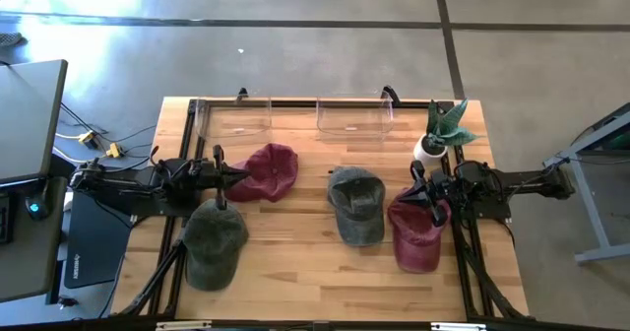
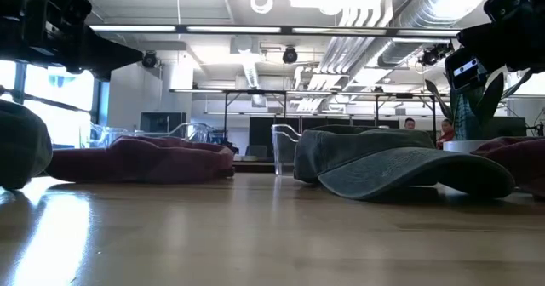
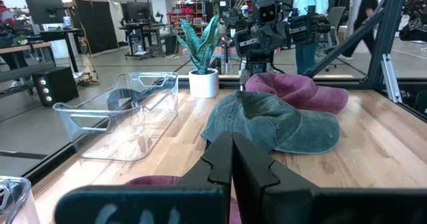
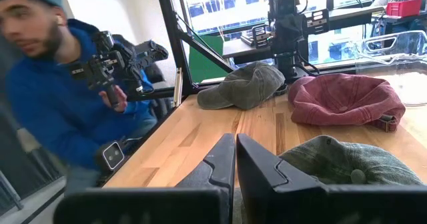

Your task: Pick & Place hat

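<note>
I will next close my left gripper on the maroon cap's near-side edge (image 1: pixel 275 196), beside the dark green cap.
Four caps lie flat on the wooden table: a dark green one (image 1: pixel 212 244) near the left front, a maroon one (image 1: pixel 268 171) left of centre, a grey-green one (image 1: pixel 356 205) in the middle and a maroon one (image 1: pixel 416 234) on the right. My left gripper (image 1: pixel 239 178) hovers shut at the left maroon cap's edge (image 3: pixel 153 181), raised above the table (image 2: pixel 85 52). My right gripper (image 1: pixel 418 186) hovers shut above the right maroon cap, also raised (image 2: pixel 477 60). Its wrist view shows the grey-green cap (image 4: pixel 347 161) just beyond the shut fingers (image 4: pixel 235 159).
Two clear plastic bins (image 1: pixel 236 119) (image 1: pixel 354 116) stand along the far edge, and a potted plant (image 1: pixel 438 134) stands at the far right corner. A black frame rail rims the table. A person in blue (image 4: pixel 60 97) sits beyond the near edge. Bare wood lies along the near edge.
</note>
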